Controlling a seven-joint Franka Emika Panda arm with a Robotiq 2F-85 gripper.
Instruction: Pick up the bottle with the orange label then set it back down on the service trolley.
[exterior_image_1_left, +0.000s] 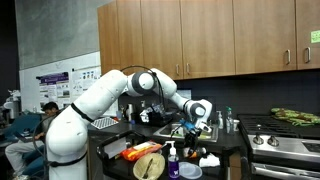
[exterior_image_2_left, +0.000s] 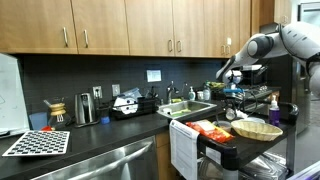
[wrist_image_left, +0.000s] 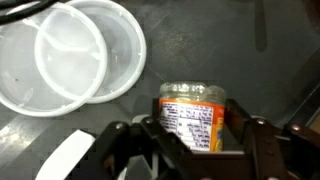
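My gripper needs to release the bottle with the orange label on the dark top close beside the clear round containers (wrist_image_left: 150, 100).
The bottle with the orange label (wrist_image_left: 192, 118) has a clear top and a white nutrition panel. In the wrist view it sits between the two black fingers of my gripper (wrist_image_left: 195, 142), which press on both of its sides. In both exterior views the gripper (exterior_image_1_left: 197, 118) (exterior_image_2_left: 232, 86) hangs a little above the service trolley (exterior_image_2_left: 228, 143), a low black cart with a dark top (exterior_image_1_left: 112, 149). The bottle is small but can be made out in both exterior views.
Two clear round plastic containers (wrist_image_left: 70, 55) lie on the dark top beyond the bottle, and a white strip (wrist_image_left: 65, 160) lies nearer. The trolley also carries a woven basket (exterior_image_2_left: 255, 130), a purple pump bottle (exterior_image_2_left: 273, 108) and an orange packet (exterior_image_1_left: 135, 152). The counter with sink (exterior_image_2_left: 185, 108) stands behind.
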